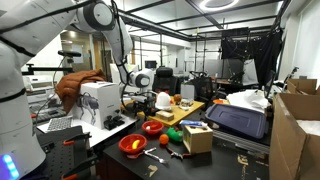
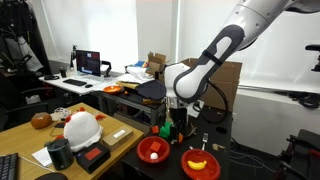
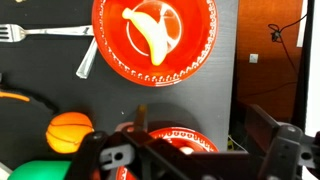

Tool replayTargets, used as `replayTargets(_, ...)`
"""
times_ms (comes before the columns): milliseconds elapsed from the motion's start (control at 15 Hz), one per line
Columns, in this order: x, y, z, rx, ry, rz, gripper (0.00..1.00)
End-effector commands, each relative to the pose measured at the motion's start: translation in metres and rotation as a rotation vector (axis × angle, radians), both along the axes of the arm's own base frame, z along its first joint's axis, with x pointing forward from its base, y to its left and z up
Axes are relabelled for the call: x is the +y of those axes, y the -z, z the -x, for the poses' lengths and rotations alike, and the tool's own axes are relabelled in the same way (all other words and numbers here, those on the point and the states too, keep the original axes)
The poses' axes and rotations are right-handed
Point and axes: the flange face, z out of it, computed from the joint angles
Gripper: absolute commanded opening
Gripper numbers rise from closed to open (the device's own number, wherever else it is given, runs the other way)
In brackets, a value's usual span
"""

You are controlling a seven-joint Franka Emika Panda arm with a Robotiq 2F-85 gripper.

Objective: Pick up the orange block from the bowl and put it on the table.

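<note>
I need to next lower my gripper into the small deep-red bowl, and there I need to close it on the orange block's opposite sides (image 1: pixel 153 125).
The small deep-red bowl (image 3: pixel 176 138) lies at the bottom of the wrist view, half covered by my gripper (image 3: pixel 185 152). It also shows in both exterior views (image 1: pixel 152 127) (image 2: pixel 152 148). The gripper is open, its two dark fingers spread to either side of the bowl, and it hovers above it (image 2: pixel 177 124) (image 1: pixel 141 90). The white ball is mostly hidden by the gripper; only a small pale patch shows inside the bowl. The bowl stands on the dark table (image 3: pixel 190 95).
A wider orange-red bowl (image 3: pixel 110 50) holding a yellow banana (image 3: pixel 150 35) sits just beyond the small bowl. A fork (image 3: pixel 40 32), an orange ball (image 3: pixel 70 130) and a green object (image 3: pixel 35 170) lie to one side. A cardboard box (image 1: pixel 197 137) stands nearby. The table edge (image 3: pixel 238 90) runs close by.
</note>
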Motion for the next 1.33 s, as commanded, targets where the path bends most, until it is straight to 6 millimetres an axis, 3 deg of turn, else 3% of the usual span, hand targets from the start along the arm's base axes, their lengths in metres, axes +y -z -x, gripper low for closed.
replayTargets(0,0.013,0.005,-0.016,-0.051,-0.015,-0.006,1.0)
replayTargets(333,0.025,0.027,-0.037,-0.063,-0.033,0.004,1.0)
replayTargets(867,0.018,0.058,-0.085,-0.143,-0.015,0.038,1.0)
replayTargets(1267,0.027,0.076,-0.096,-0.155,0.005,0.016,1.0)
